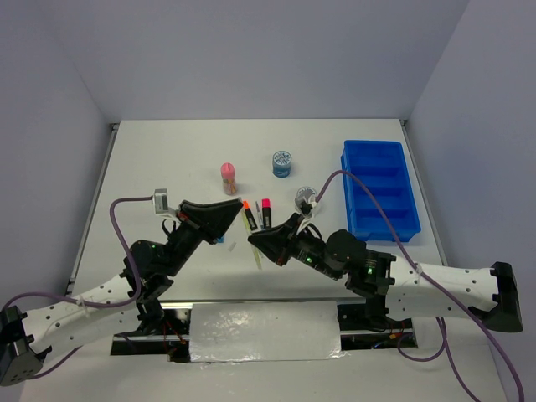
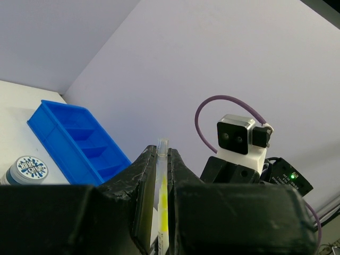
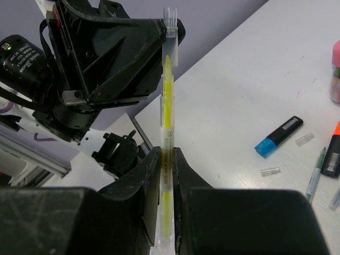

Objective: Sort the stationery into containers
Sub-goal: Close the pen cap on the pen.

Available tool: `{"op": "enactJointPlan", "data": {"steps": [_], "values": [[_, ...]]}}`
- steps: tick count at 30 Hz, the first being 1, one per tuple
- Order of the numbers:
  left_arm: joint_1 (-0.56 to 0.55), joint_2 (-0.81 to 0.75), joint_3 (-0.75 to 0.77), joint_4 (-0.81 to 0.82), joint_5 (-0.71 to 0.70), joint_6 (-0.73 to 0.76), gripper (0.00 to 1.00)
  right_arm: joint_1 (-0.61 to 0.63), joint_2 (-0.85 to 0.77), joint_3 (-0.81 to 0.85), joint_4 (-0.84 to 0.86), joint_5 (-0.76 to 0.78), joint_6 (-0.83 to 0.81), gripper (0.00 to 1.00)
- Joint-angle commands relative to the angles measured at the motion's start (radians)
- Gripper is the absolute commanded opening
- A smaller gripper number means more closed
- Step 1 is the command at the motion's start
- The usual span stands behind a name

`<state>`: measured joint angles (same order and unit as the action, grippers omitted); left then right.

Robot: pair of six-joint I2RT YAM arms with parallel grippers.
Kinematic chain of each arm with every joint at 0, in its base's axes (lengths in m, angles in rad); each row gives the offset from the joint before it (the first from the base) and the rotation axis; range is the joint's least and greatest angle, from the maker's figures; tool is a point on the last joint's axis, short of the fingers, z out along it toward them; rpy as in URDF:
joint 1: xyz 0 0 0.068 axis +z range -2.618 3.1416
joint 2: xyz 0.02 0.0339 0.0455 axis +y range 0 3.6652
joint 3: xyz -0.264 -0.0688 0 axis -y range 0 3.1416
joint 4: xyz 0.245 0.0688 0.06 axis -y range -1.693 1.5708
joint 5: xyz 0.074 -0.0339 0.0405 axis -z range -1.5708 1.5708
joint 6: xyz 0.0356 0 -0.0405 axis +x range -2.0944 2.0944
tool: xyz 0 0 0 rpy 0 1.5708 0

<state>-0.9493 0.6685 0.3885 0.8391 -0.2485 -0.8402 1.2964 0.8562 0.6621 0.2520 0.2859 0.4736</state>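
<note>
The clear cap is sitting too shallow over the pen's yellow tip, so next I open my left gripper and grip nearer the cap's top end (image 3: 170, 14) before I push it down.
A thin pale pen with a yellow core (image 3: 167, 106) is held in the air between both grippers. My right gripper (image 3: 167, 155) is shut on its barrel. My left gripper (image 2: 162, 155) is shut on its clear cap end (image 2: 162, 144). In the top view the two grippers, left (image 1: 239, 205) and right (image 1: 254, 241), meet at the table's middle, and the pen (image 1: 258, 258) sticks out past the right one. The blue tray (image 1: 381, 188) lies at the far right. Orange-capped (image 1: 248, 214) and pink-capped (image 1: 265, 212) highlighters lie beneath the grippers. The blue-capped highlighter (image 3: 279, 137) lies on the table.
A pink-topped tube (image 1: 228, 177) and a patterned jar (image 1: 282, 162) stand behind the grippers. A second jar (image 1: 306, 201) sits left of the tray, partly behind the right arm's cable. A green-tipped pen (image 3: 314, 175) and small clear caps (image 3: 270, 171) lie loose.
</note>
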Motion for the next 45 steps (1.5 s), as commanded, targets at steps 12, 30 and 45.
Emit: {"op": "enactJointPlan", "data": {"steps": [12,30,45], "values": [[0.003,0.009,0.03,0.052,0.078,0.004,0.01,0.0,0.023,0.102,0.022,0.096,-0.081,0.0],[0.003,0.055,0.139,-0.115,0.183,0.076,0.24,-0.003,0.086,0.116,0.116,0.039,-0.214,0.0],[0.003,0.06,0.271,-0.222,0.419,0.22,0.0,-0.009,0.072,0.09,0.064,-0.113,-0.205,0.2]]}}
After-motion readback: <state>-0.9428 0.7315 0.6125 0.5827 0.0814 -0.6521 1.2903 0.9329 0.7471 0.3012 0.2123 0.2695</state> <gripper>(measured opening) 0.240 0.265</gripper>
